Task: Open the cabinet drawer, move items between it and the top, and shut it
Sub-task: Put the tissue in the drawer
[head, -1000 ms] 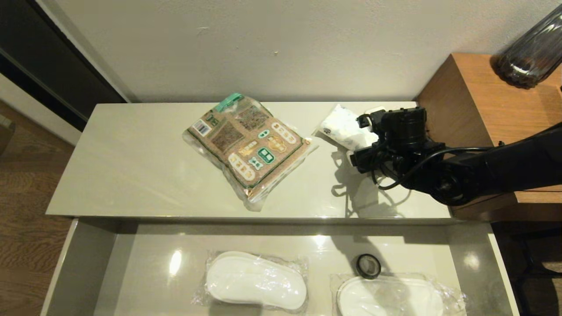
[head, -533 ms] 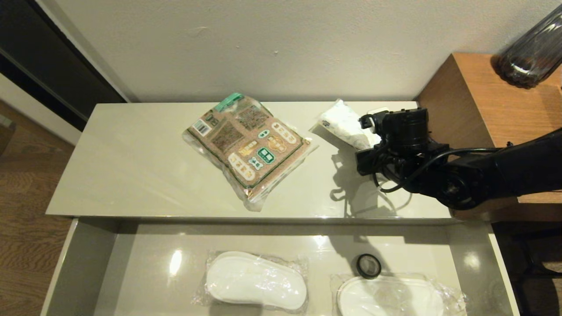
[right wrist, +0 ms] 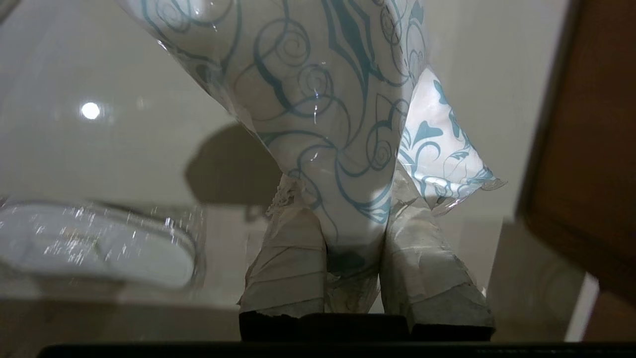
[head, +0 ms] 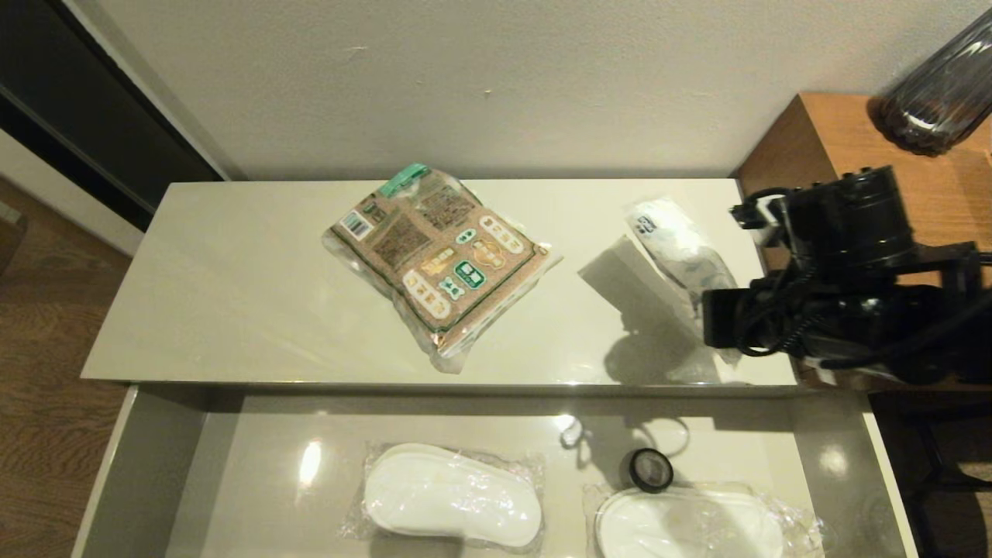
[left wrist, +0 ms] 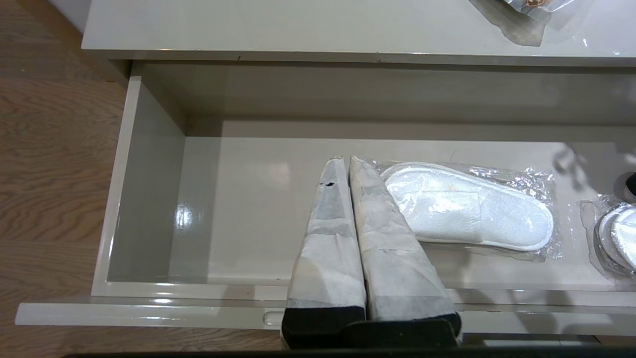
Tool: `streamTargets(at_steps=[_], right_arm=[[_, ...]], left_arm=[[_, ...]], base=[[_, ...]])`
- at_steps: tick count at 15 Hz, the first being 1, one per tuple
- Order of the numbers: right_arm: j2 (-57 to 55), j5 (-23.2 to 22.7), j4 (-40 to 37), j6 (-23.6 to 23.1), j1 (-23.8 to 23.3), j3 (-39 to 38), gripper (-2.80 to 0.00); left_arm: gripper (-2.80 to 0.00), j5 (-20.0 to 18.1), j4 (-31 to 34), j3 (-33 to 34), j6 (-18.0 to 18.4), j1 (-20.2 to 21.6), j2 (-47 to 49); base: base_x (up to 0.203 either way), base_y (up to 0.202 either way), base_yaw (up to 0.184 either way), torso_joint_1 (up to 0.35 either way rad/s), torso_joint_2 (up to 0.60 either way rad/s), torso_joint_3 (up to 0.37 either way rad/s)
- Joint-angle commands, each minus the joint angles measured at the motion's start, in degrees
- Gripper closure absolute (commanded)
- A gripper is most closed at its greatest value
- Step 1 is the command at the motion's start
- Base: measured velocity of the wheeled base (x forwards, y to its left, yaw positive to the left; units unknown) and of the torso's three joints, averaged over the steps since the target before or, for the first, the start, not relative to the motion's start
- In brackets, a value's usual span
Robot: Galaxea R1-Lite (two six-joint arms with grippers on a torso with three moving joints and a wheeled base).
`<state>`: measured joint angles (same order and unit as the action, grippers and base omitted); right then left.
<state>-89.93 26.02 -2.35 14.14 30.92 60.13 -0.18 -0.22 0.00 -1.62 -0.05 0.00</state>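
My right gripper is going to let go of the white pack on the bagged slipper [head: 646, 510] next to the dark tape ring.
The cabinet drawer [head: 155, 465] stands pulled open below the glossy cream top [head: 232, 294]. A brown-and-green packet [head: 438, 260] with a green tab lies flat in the middle of the top. My right gripper [head: 725, 322] is at the top's right end, shut on the near end of the white pack [head: 678, 248]. The pack hangs tilted above the surface and casts a shadow apart from itself. In the right wrist view the taped fingers [right wrist: 288, 258] pinch the blue-swirled pack [right wrist: 318, 99]. My left gripper [left wrist: 346, 161] is shut and empty, parked over the drawer's left half [left wrist: 149, 199].
Two bagged white slippers [head: 452, 494] [head: 690, 523] and a small dark tape ring [head: 649, 468] lie in the drawer. An orange-brown wooden unit [head: 837, 139] with a dark glass vase [head: 938, 85] adjoins the top on the right. A wall stands behind.
My right gripper has shut on the white pack, lifted it off the top, and drawn back right toward the front edge. The brown-and-green packet and the left arm have not moved.
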Motion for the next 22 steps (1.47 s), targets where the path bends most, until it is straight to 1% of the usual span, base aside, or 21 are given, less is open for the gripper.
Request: streamTargets(at_steps=[1,2,3,5,6,9,11,12,13,15,17,19,20,22], right_arm=[[14.5,-2.2,-12.7,3.5,0.4,-2.8,0.0],[18.9,-4.5,-17.5,4.2,0.1,-4.8,0.0],[23.6,-7.5,-20.6,4.6,-0.5,-8.6,0.0],[29.5,-14.8,-24.5,4.2,-1.8,-17.9,0.0],[31.3,-16.9,-26.7,3.2,-2.2,-20.1,0.0],[30.1,-18.0,-36.5,-2.2,-2.4,-18.1,0.0],[29.2,-18.0,-37.7,-4.1,-2.4,-18.3,0.0],[28.3,-18.0,-38.2,-6.2,-2.4,-18.8,0.0],[28.0,-18.0,-38.2,-8.1,-2.4,-19.4,0.0],[25.5,-18.5,-37.0,-13.6,-2.4,-20.7,0.0],[23.5,-19.2,-33.3,-17.2,-2.3,-21.7,0.0],[20.8,-20.5,-25.6,-20.2,-2.3,-23.3,0.0],[19.2,-20.8,-22.7,-20.4,-2.3,-23.8,0.0],[12.6,-21.1,-16.2,-20.2,-2.2,-25.0,0.0]], left_arm=[[0.0,0.0,0.0,0.0,0.0,0.0,0.1],[0.0,0.0,0.0,0.0,0.0,0.0,0.1],[0.0,0.0,0.0,0.0,0.0,0.0,0.1],[0.0,0.0,0.0,0.0,0.0,0.0,0.1],[0.0,0.0,0.0,0.0,0.0,0.0,0.1],[0.0,0.0,0.0,0.0,0.0,0.0,0.1],[0.0,0.0,0.0,0.0,0.0,0.0,0.1],[0.0,0.0,0.0,0.0,0.0,0.0,0.1],[0.0,0.0,0.0,0.0,0.0,0.0,0.1],[0.0,0.0,0.0,0.0,0.0,0.0,0.1],[0.0,0.0,0.0,0.0,0.0,0.0,0.1],[0.0,0.0,0.0,0.0,0.0,0.0,0.1],[0.0,0.0,0.0,0.0,0.0,0.0,0.1],[0.0,0.0,0.0,0.0,0.0,0.0,0.1]], base=[[0.0,0.0,0.0,0.0,0.0,0.0],[0.0,0.0,0.0,0.0,0.0,0.0],[0.0,0.0,0.0,0.0,0.0,0.0],[0.0,0.0,0.0,0.0,0.0,0.0],[0.0,0.0,0.0,0.0,0.0,0.0],[0.0,0.0,0.0,0.0,0.0,0.0],[0.0,0.0,0.0,0.0,0.0,0.0],[0.0,0.0,0.0,0.0,0.0,0.0],[0.0,0.0,0.0,0.0,0.0,0.0],[0.0,0.0,0.0,0.0,0.0,0.0],[0.0,0.0,0.0,0.0,0.0,0.0],[0.0,0.0,0.0,0.0,0.0,0.0],[0.0,0.0,0.0,0.0,0.0,0.0],[0.0,0.0,0.0,0.0,0.0,0.0]])
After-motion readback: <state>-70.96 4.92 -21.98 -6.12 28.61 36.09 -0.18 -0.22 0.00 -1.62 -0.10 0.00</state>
